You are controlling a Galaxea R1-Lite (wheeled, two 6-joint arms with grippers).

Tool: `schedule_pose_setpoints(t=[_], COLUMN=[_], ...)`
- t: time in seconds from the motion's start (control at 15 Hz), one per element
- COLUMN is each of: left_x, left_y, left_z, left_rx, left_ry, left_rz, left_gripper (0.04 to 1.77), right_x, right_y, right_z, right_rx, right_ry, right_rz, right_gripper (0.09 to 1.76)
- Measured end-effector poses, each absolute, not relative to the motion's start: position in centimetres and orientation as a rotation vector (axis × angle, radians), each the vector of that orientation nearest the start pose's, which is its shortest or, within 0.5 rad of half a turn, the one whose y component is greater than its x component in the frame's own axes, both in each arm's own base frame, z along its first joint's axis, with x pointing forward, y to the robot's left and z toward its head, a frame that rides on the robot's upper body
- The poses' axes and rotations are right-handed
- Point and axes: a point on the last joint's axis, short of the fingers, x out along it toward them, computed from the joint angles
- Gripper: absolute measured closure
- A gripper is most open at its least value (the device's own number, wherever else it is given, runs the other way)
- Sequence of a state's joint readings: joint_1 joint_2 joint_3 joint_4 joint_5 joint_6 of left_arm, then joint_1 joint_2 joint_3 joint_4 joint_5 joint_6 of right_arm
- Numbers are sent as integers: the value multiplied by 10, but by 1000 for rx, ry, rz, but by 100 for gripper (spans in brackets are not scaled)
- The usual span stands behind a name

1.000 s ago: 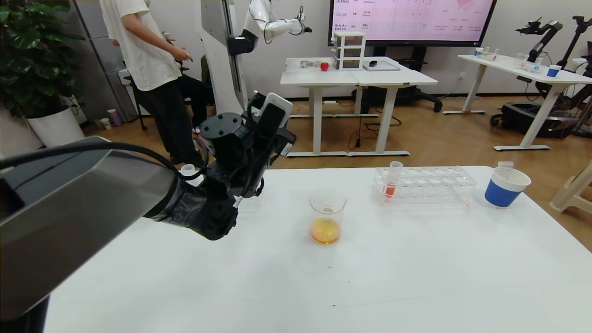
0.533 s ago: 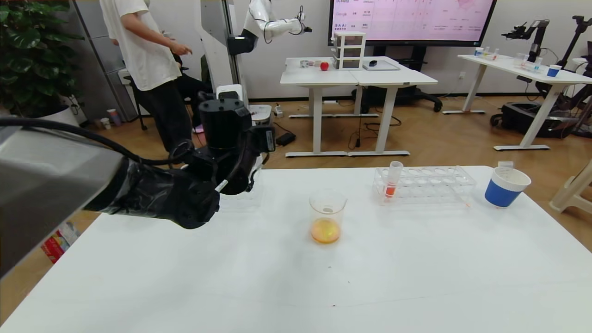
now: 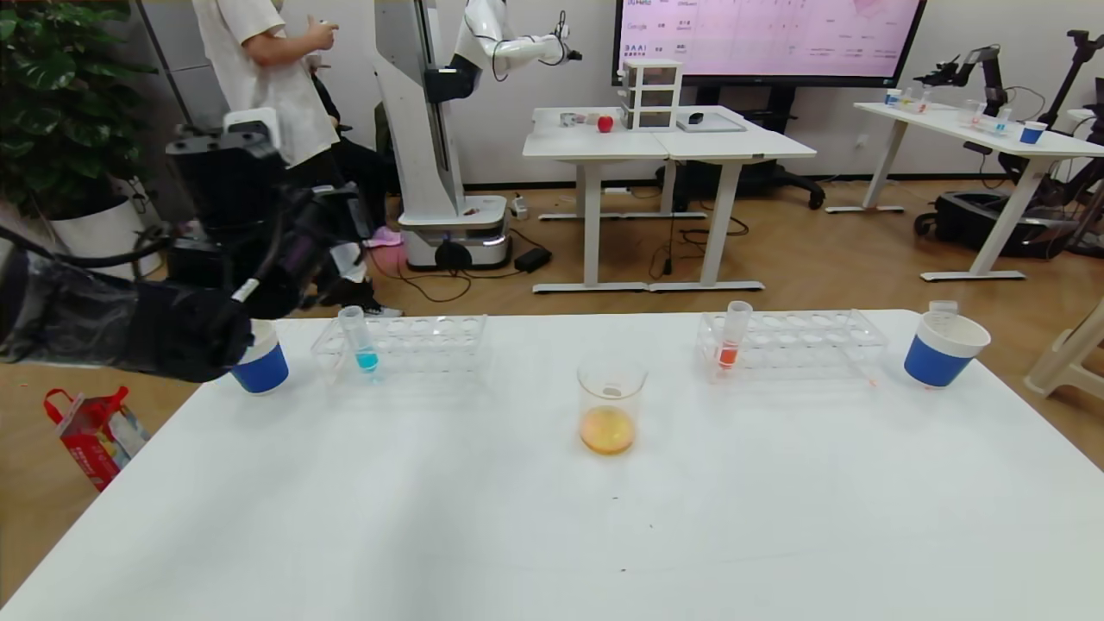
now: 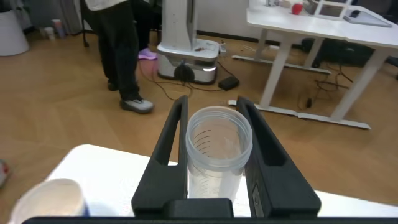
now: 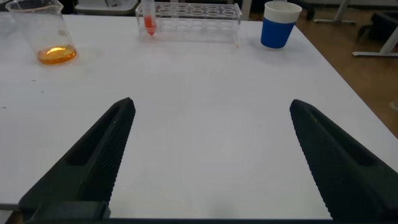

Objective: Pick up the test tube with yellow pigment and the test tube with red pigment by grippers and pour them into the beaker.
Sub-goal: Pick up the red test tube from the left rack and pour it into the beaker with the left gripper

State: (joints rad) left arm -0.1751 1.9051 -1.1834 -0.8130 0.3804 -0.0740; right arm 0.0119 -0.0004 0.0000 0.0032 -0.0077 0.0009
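Next, I let go of the empty test tube with my left gripper inside the blue paper cup (image 3: 259, 356) (image 4: 50, 200) next to the rack of the blue liquid.
My left gripper (image 4: 211, 102) is shut on a clear wide-rimmed test tube (image 4: 217, 143) with no liquid showing in it. In the head view this gripper (image 3: 285, 250) hangs over the table's far left corner, just above a blue paper cup (image 3: 261, 366). The beaker (image 3: 611, 405) stands mid-table with yellow-orange liquid at its bottom. A tube with red-orange liquid (image 3: 731, 332) stands in the right rack (image 3: 789, 345). My right gripper (image 5: 211, 106) is open and empty low over the near table, out of the head view.
The left rack (image 3: 401, 341) holds a tube with blue liquid (image 3: 358, 341). A second blue cup (image 3: 943, 349) at the far right has a tube rim (image 3: 943, 306) sticking out. A person stands beyond the table's left corner.
My left arm has swung left, away from the beaker, to above the left blue cup, still gripping the tube. The left rack and blue tube have come into view.
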Motion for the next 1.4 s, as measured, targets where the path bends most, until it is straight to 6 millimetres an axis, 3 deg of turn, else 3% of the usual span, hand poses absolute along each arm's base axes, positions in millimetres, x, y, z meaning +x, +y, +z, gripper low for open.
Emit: schedule_pose_setpoints(t=[0.27,0.6,0.87,1.4], left_x=[376,391,406,419], left_y=[31,90,107,105], left_z=[234,203,161,105], left_rx=[-80,-40,-39,-48], left_ry=[-102,-81,-52,-8], left_rz=[301,429,471,464], left_gripper=[129,129,129,129], right_x=[-23,-23,-23,-23], right_y=[0,0,0,0], right_z=[75,75,75,75], right_rx=[1,0,0,0], right_ry=[3,3,3,3], right_rz=[4,4,4,4], right_gripper=[11,11,11,11])
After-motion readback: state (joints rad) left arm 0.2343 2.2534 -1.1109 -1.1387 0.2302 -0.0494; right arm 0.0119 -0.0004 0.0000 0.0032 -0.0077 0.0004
